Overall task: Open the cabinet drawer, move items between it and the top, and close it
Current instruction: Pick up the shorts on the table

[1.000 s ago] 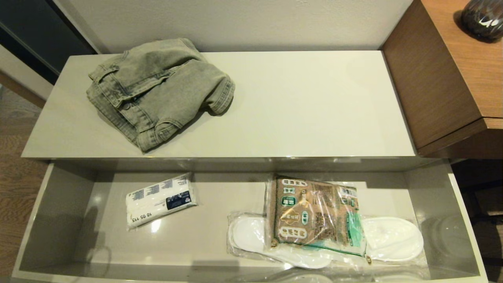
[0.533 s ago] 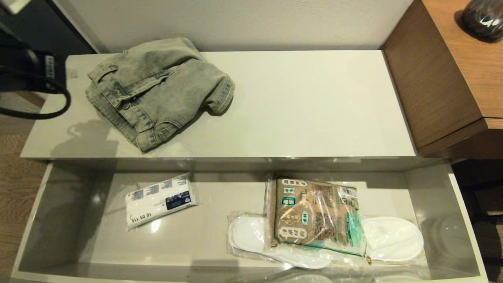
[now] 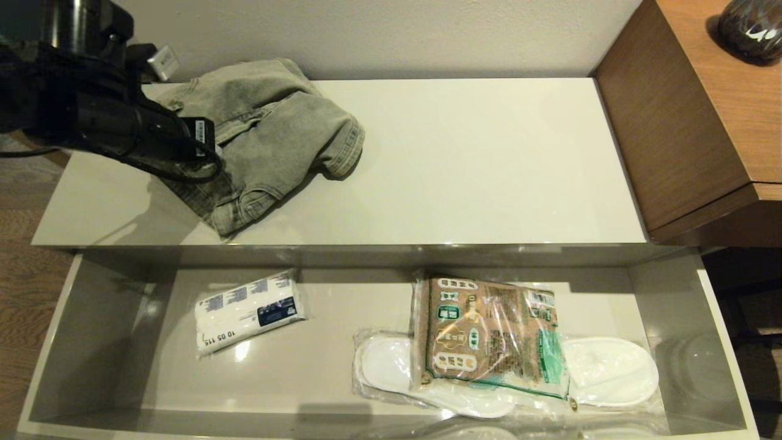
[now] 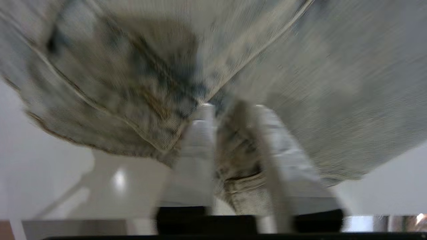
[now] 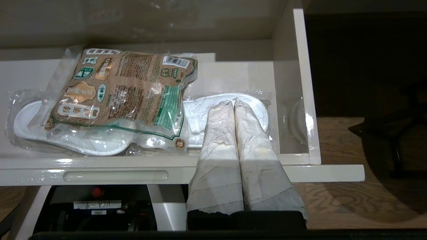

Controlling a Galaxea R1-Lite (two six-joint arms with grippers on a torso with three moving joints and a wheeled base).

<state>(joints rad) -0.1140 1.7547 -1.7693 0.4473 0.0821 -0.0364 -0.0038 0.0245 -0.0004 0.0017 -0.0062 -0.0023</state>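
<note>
Next, my left gripper closes on the denim garment's waistband [image 3: 200, 194] [image 4: 235, 158], around the fold at its middle, so that I can lift the garment from there.
The faded grey-green denim garment [image 3: 287, 122] lies bunched on the left part of the cream-white top [image 3: 489, 159]. My left arm [image 3: 110, 116] reaches over the garment's left side from the far left. In the left wrist view my left gripper [image 4: 233, 108] is open, hovering over the denim garment [image 4: 333, 83] with nothing between the fingers. The cabinet drawer [image 3: 55, 342] stands pulled out below. Inside it, left of middle, lies a white cloth [image 3: 249, 311] folded in a labelled wrapper. My right gripper [image 5: 233, 101] is shut and empty, just in front of the drawer's front edge [image 5: 116, 163] near its right end.
In the right half of the drawer, plastic-wrapped white slippers [image 3: 611, 370] lie under a brown-and-green printed packet [image 3: 489, 333]. Taller brown wood-grain furniture [image 3: 684, 122] with a dark vase [image 3: 751, 27] borders the top on the right. A wall runs behind.
My left arm has swung in from the far left edge and now covers the left side of the denim garment. Nothing in the drawer has moved.
</note>
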